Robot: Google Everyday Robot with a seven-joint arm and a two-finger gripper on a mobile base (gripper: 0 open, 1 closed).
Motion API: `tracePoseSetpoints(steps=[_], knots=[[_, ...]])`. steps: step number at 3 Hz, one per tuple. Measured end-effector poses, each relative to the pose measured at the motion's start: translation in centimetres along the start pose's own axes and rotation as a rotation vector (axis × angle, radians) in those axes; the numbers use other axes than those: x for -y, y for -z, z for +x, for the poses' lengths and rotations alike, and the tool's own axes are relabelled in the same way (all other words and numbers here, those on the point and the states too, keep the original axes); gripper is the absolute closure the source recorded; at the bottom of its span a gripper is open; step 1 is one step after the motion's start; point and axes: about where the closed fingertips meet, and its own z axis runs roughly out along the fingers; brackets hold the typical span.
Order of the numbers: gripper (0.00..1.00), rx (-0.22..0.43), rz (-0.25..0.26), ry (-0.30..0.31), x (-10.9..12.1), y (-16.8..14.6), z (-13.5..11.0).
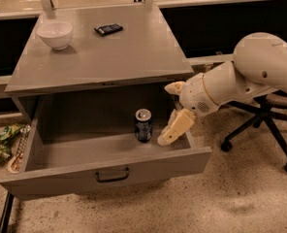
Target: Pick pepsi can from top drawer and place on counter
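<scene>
I will grip the upper half of the pepsi can [143, 123] just below its silver top, in the open drawer.
The pepsi can [143, 125] is dark blue with a silver top and stands upright on the floor of the open top drawer [61, 178], right of its middle. The drawer's dark handle [112, 174] is on the front panel. My gripper [173, 108] hangs at the end of the white arm, over the drawer's right side, just right of the can and apart from it. Its two cream fingers [176, 127] are spread open and empty. The grey counter [109, 57] lies above the drawer.
A white bowl [55, 34] and a flat black packet [108, 29] lie at the back of the counter. A black office chair base [260, 125] stands to the right on the floor. Green wrappers [3, 141] lie on the floor at the left.
</scene>
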Motion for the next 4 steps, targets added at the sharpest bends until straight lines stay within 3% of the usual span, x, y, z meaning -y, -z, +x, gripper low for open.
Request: tracePoseSetpoints(steps=[2, 3, 4], knots=[[0.0, 0.021, -0.01, -0.011, 0.9, -1.4, 0.6], [0.0, 0.066, 0.009, -0.045, 2.6, -4.0, 1.6], [0.0, 0.102, 0.059, -0.094, 5.1, -6.5, 2.8]])
